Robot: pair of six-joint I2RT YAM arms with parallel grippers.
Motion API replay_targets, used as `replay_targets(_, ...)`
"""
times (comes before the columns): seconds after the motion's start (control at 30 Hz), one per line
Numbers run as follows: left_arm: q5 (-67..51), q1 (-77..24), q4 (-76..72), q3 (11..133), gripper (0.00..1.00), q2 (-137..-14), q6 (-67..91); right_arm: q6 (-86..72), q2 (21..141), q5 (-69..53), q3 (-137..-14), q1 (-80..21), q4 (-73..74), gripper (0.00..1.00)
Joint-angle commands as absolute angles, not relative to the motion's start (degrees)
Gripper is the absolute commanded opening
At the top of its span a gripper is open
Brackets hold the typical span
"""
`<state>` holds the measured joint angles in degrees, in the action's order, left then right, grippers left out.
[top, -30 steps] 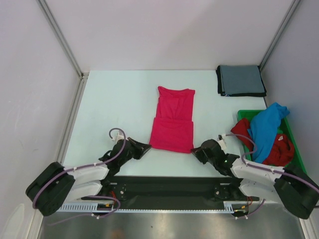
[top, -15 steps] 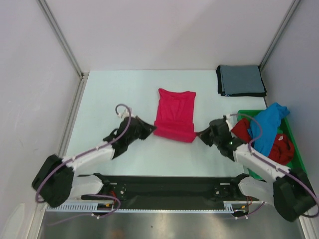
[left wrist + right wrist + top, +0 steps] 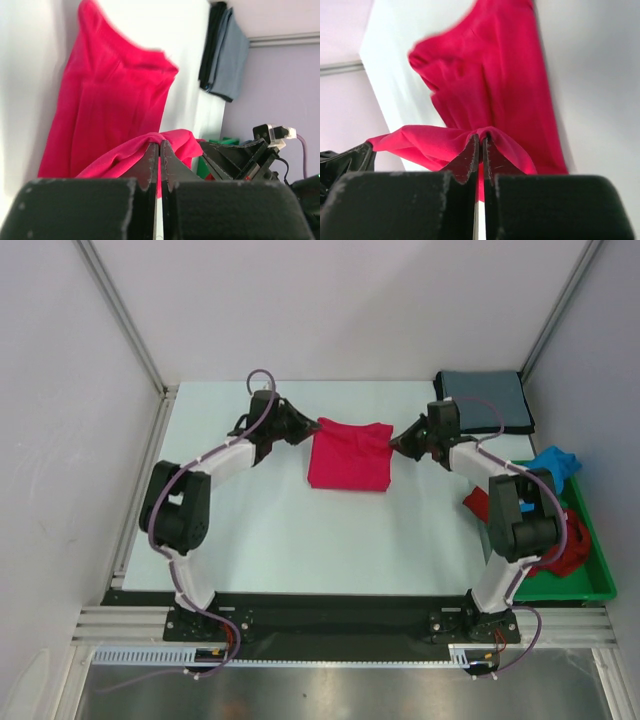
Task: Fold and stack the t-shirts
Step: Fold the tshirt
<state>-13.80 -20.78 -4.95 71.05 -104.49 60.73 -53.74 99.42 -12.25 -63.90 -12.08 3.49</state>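
Note:
The edge of the pink-red t-shirt that I hold is still short of the far edge [image 3: 324, 422], so next I should carry it there and lay it down before I open my left gripper.
The bright pink-red t-shirt [image 3: 350, 455] lies folded over itself at the table's far middle. My left gripper [image 3: 305, 428] is shut on the left corner of its lifted hem, and the pinched cloth [image 3: 130, 150] shows at my left gripper [image 3: 160, 146] in the left wrist view. My right gripper [image 3: 398, 445] is shut on the right corner of the t-shirt's lifted hem, and its tips [image 3: 481, 139] pinch the cloth [image 3: 435, 142]. A folded grey-blue t-shirt [image 3: 484, 400] lies at the far right corner. A bright blue t-shirt [image 3: 553, 462] and a darker red t-shirt [image 3: 560, 550] are heaped in the green tray [image 3: 580, 585].
The green tray stands along the table's right edge, close to the right arm. White walls and metal posts [image 3: 120, 315] close in the table at the back and sides. The arm bases sit on a black rail [image 3: 330, 620] at the near edge.
Both grippers carried the pink-red shirt's near hem away from the bases toward the far edge, folding the shirt over itself, but the hem is still short of that edge. Both arms are now stretched out far across the table.

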Motion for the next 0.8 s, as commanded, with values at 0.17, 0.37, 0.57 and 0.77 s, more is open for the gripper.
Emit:
replay_targets(0.17,-20.6,-17.5,-5.2,85.2,0.0,-115.8,60.1,-52.0,110.4,-20.6,-76.5,-8.5,1.7,0.0)
replay_targets(0.37,-21.3,-16.8,-6.2,91.0,0.0,-120.7,61.5,-52.9,115.6,-22.9,-81.0,-6.7,0.5,0.0)
replay_targets(0.57,-22.0,-15.9,-6.2,96.4,0.0,-125.0,63.3,-53.0,120.7,-24.5,-87.3,-5.3,0.6,0.0)
replay_targets(0.77,-23.2,-15.3,-6.4,100.6,0.0,-129.3,64.8,-54.4,125.0,-26.4,-92.4,-4.9,0.5,0.0)
